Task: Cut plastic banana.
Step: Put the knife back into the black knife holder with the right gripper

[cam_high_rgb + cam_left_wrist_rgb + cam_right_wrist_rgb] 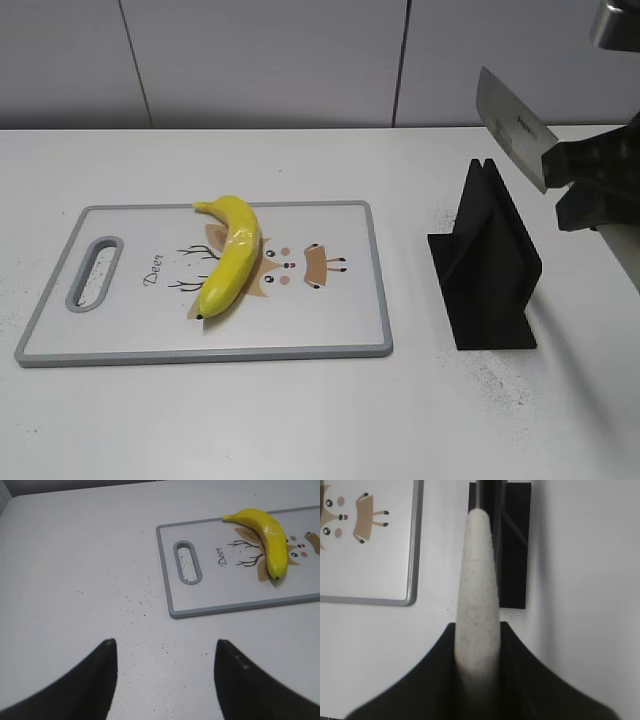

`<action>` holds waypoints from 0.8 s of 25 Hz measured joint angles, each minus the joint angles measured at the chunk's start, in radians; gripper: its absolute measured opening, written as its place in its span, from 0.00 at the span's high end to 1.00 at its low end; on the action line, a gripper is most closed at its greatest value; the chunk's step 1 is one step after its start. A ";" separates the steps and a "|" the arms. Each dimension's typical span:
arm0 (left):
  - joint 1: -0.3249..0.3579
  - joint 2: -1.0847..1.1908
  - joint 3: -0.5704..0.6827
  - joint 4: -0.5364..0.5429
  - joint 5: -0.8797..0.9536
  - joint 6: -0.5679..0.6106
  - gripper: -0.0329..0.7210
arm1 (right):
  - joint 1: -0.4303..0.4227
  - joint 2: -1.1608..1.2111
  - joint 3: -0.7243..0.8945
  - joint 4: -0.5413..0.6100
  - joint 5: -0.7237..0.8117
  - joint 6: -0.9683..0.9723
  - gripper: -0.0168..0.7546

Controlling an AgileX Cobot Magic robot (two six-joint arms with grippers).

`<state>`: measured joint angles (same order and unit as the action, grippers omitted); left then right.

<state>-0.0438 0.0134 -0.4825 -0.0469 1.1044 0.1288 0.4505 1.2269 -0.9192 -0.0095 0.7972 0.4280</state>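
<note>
The knife, now held above the black knife stand, will be let go by my right gripper in the slot (514,214) (491,561) between the upright panels of the black knife stand.
The plastic banana (232,257) is glossy yellow and lies slantwise on the white cutting board (120,330) with a deer drawing. It also shows in the left wrist view (267,536) on the board (210,597). My right gripper (575,185) is shut on a knife by its pale handle (478,595). The steel blade (512,128) is held in the air above the black knife stand (487,262), to the right of the board. My left gripper (165,652) is open and empty over bare table, left of the board.
The black knife stand (512,540) stands on the white table to the right of the board's edge (412,545). A grey wall runs behind the table. The table's right edge is near the right arm.
</note>
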 joint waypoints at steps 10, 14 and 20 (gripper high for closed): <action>0.000 0.000 0.005 0.019 -0.005 -0.026 0.18 | 0.000 0.040 0.000 -0.074 -0.053 0.082 0.77; 0.000 0.000 0.005 0.022 -0.005 -0.041 0.18 | 0.000 0.073 0.000 -0.074 -0.063 0.087 0.77; 0.000 0.000 0.005 0.022 -0.005 -0.044 0.18 | 0.000 0.074 0.000 -0.073 -0.091 0.089 0.77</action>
<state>-0.0438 0.0134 -0.4775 -0.0245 1.0990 0.0844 0.4505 1.3010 -0.9192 -0.0820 0.7058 0.5172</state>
